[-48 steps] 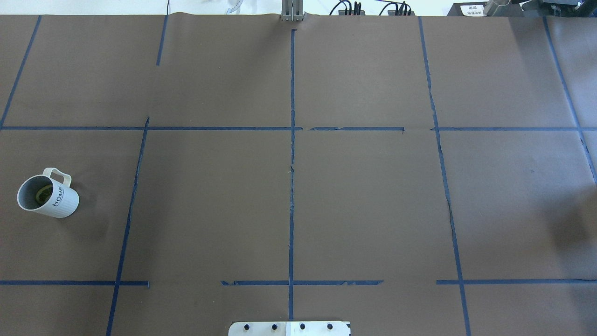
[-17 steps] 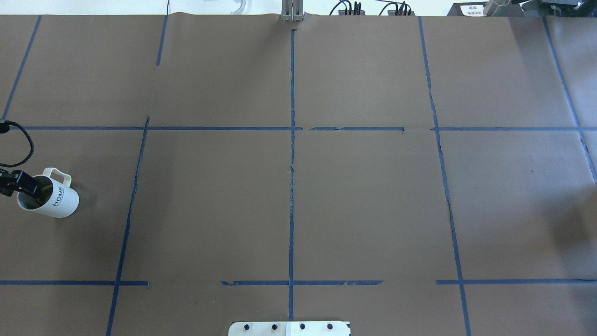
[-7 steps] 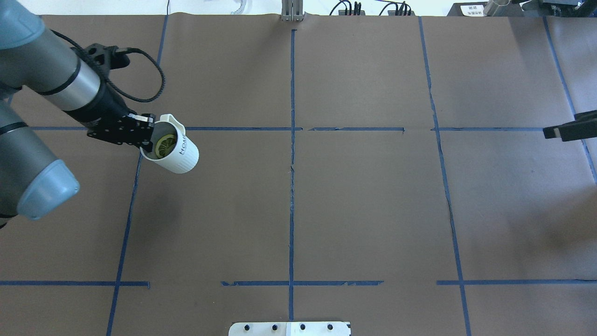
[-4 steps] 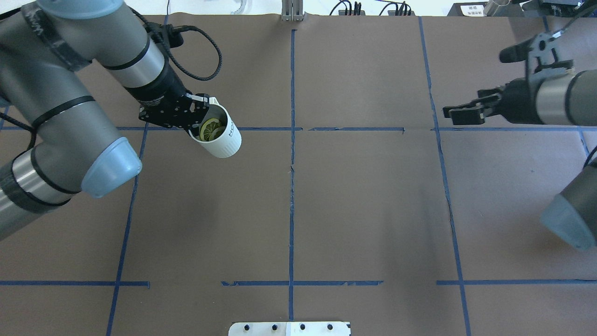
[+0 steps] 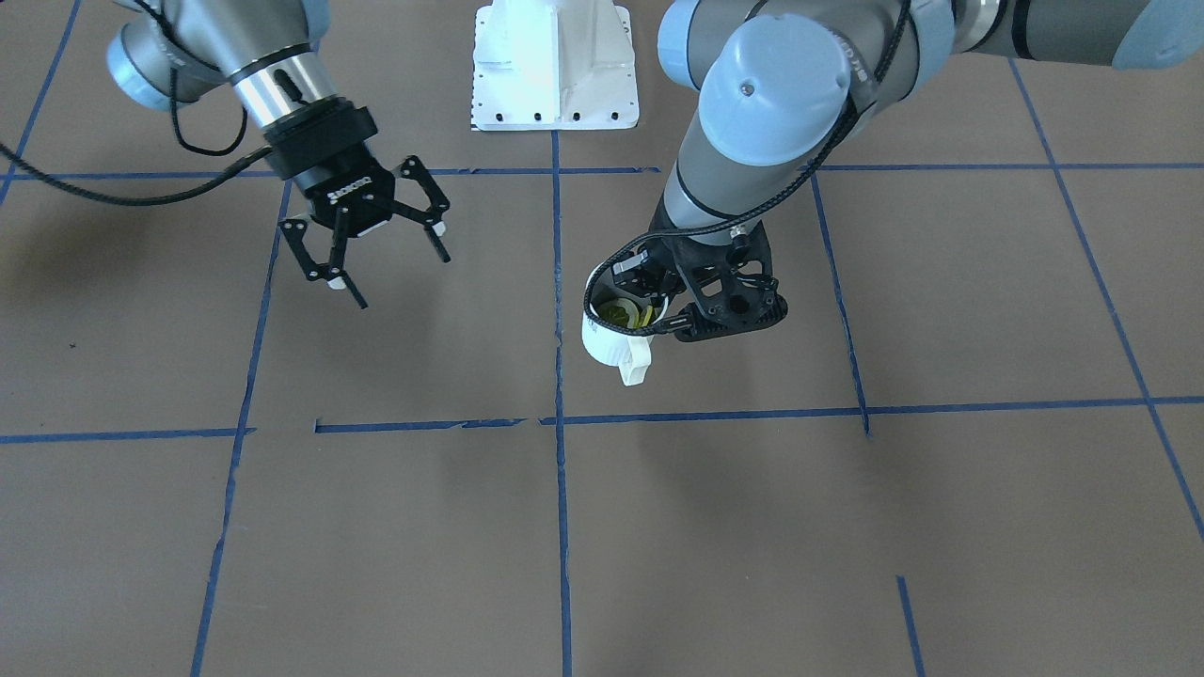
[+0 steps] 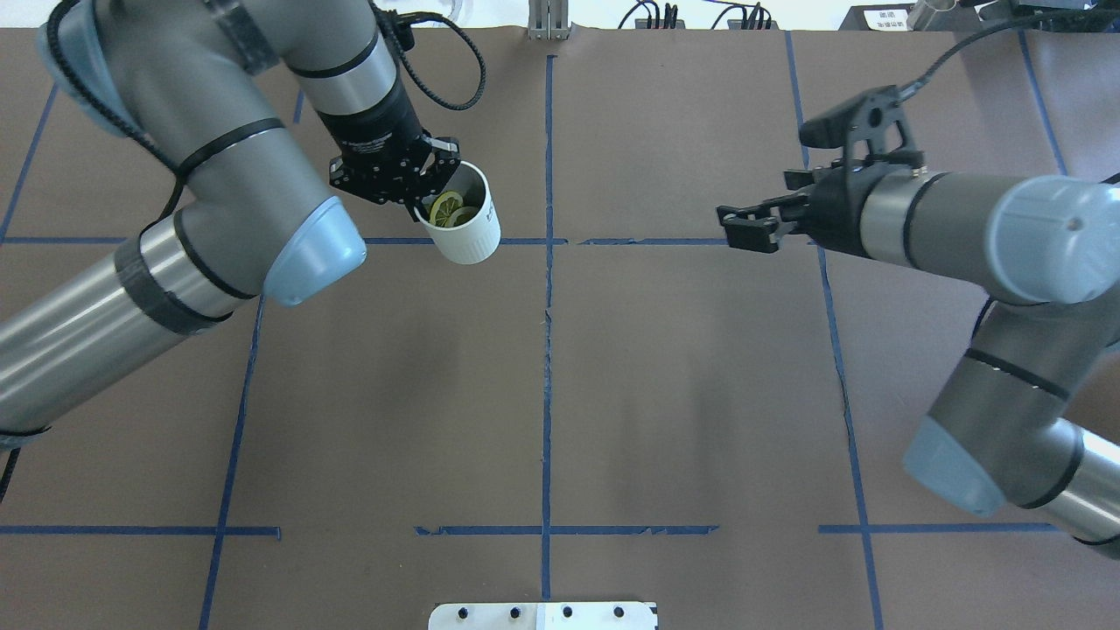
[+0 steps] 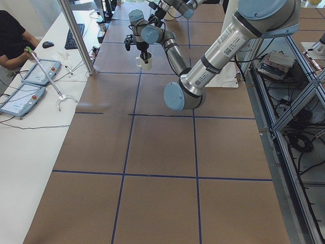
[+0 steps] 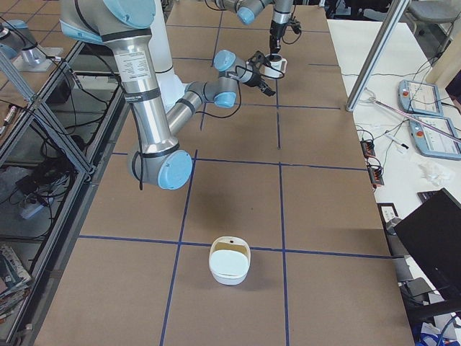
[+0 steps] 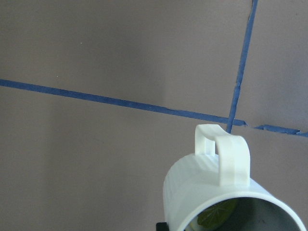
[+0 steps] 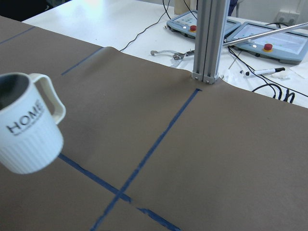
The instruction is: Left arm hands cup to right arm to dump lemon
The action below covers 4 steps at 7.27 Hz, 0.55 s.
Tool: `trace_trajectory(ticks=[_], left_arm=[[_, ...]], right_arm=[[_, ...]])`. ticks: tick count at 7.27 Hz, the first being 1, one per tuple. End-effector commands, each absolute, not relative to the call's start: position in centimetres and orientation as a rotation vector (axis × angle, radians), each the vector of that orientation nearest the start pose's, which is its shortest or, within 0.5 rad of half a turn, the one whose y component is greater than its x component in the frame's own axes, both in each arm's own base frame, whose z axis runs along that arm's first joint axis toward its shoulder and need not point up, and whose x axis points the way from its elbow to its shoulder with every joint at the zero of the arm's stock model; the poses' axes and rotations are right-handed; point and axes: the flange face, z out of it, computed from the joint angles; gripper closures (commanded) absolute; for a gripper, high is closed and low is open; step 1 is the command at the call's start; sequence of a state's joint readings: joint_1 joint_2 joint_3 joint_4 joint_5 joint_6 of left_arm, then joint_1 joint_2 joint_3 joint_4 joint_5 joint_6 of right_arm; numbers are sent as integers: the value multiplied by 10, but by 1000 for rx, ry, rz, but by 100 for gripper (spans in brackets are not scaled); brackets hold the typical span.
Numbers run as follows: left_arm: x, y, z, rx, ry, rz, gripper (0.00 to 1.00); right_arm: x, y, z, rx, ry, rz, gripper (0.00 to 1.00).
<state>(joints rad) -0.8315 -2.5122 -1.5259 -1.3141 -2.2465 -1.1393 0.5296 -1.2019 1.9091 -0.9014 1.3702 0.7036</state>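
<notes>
Next, my left gripper releases the white cup to my right gripper, in the air (image 5: 528,295) next to the blue centre line.
The white cup (image 6: 464,229) hangs above the table just left of the centre line, with my left gripper (image 6: 426,203) shut on its rim. Yellow lemon slices (image 6: 446,208) lie inside it. In the front-facing view the cup (image 5: 607,340) tilts with its handle pointing away from the robot, and the lemon (image 5: 621,313) shows at its mouth beside the left gripper (image 5: 658,303). My right gripper (image 5: 390,268) is open and empty, well apart from the cup. Overhead, the right gripper (image 6: 742,226) points towards the cup. The right wrist view shows the cup (image 10: 26,130) with "HOME" on its side.
A white bowl-like container (image 8: 229,261) stands on the table towards the robot's right end. An aluminium post (image 6: 548,22) rises at the far edge. The robot's base plate (image 6: 542,615) is at the near edge. A person (image 7: 12,38) sits beside control pendants (image 7: 40,71) at a side table.
My left arm has lifted the cup from the far left of the table and carried it right towards the centre. My right gripper has come in from the right, still open.
</notes>
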Motion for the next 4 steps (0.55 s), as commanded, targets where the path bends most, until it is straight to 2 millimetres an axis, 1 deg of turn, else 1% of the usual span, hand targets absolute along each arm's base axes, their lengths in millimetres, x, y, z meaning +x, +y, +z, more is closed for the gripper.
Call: trace_trajectory(ticks=[1, 2, 3, 4], left_arm=[[439, -595, 89, -170, 875, -176, 100], [430, -606, 90, -161, 881, -193, 100], [432, -607, 86, -176, 880, -221, 100], [433, -606, 76, -193, 890, -246, 100]], right_arm=[[-475, -405, 196, 1091, -898, -81, 4], [-490, -405, 194, 1084, -899, -52, 4], [-493, -406, 196, 1094, -880, -3, 4], [-502, -401, 194, 1112, -859, 12, 4]])
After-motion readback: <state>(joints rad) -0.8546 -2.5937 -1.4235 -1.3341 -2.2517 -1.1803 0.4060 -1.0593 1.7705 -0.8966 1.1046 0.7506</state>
